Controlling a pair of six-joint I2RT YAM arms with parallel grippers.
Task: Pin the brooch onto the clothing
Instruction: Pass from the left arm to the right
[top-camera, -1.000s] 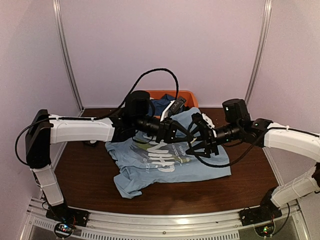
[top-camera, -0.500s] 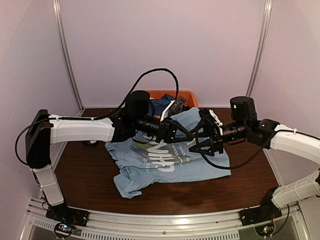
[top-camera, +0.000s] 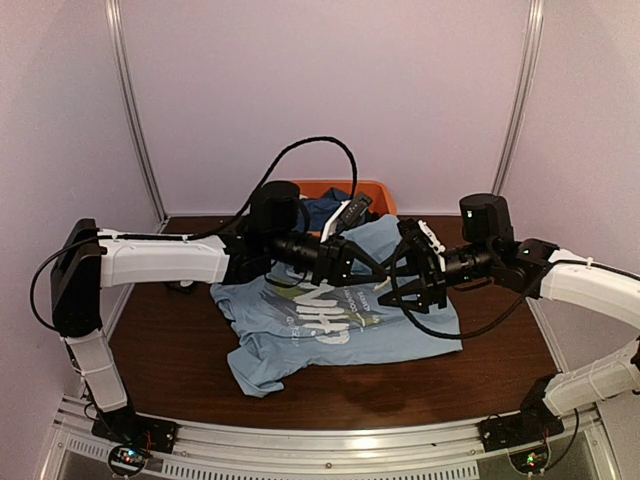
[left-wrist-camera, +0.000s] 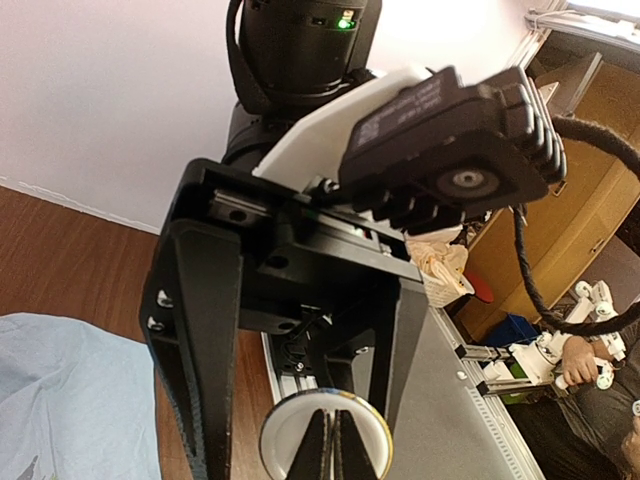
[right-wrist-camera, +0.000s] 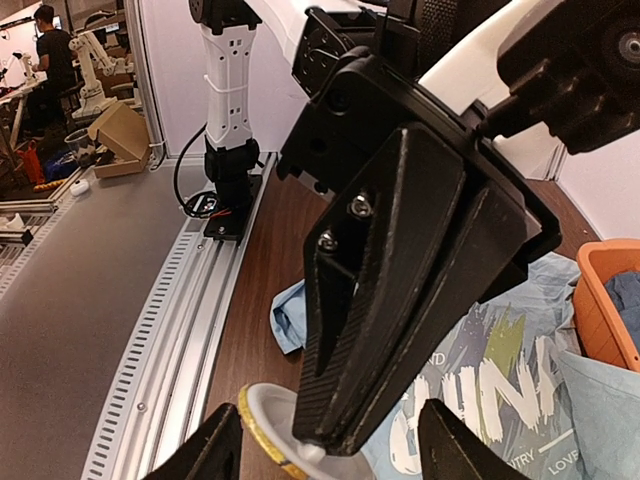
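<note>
My left gripper is shut on the middle of the brooch's back. My right gripper will take the yellow rim (right-wrist-camera: 258, 428) and turn the brooch before pinning it.
The brooch (left-wrist-camera: 290, 440), a round silvery disc with a yellow rim, also shows in the right wrist view (right-wrist-camera: 262, 420). My left gripper (left-wrist-camera: 335, 425) is shut on it, held in the air above the clothing (top-camera: 330, 320), a light blue T-shirt with a white and green print, spread on the table. My right gripper (right-wrist-camera: 330, 447) is open, its fingers (left-wrist-camera: 195, 330) standing on either side of the brooch without touching it. In the top view the left gripper (top-camera: 378, 272) and right gripper (top-camera: 397, 284) meet tip to tip over the shirt's right half.
An orange basket (top-camera: 375, 188) with a dark blue garment (top-camera: 322, 208) stands at the back behind the shirt. The brown table (top-camera: 160, 340) ends in a metal rail (top-camera: 330, 455) at the near edge. Cables loop over both arms.
A second ago the right gripper was lower and farther left. It then drew up and to the right, and has held still since. The left gripper has stayed put with the brooch.
</note>
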